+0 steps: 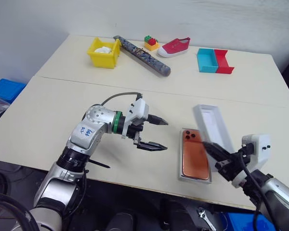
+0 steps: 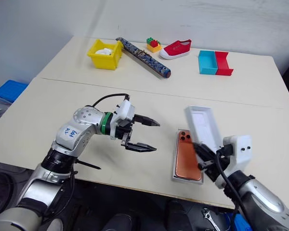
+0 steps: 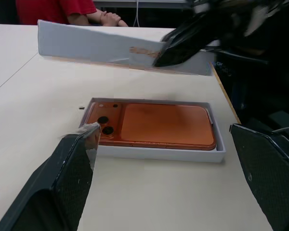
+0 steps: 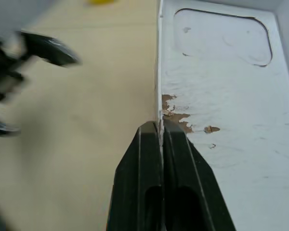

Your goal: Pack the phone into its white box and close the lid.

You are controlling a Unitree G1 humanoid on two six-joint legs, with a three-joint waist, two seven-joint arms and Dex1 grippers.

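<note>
I should release the lid, now tilted just beside the box, with my right gripper, on edge between my left gripper and the white box (image 1: 174,147).
The copper-orange phone (image 1: 194,153) lies camera side up inside the white box (image 1: 195,179), near the table's front edge. Just to its right the lid (image 1: 213,126) is tilted, white inside facing up, with my right gripper (image 1: 208,147) shut on its long side wall. The right wrist view shows those fingers (image 4: 149,159) pinching the lid's wall (image 4: 160,72), where some brown card is torn bare. My left gripper (image 1: 164,135) hovers open a short way left of the box, holding nothing. The left wrist view looks between its fingers at the phone (image 3: 159,125) in the box (image 3: 159,153).
On the far table stand a yellow bin (image 1: 104,53), a dark patterned tube (image 1: 143,55), toy bricks (image 1: 151,43), a red shoe (image 1: 174,46) and blue and red trays (image 1: 214,60). A person in a red shirt (image 3: 53,9) sits beyond the table. The box lies close to the front edge.
</note>
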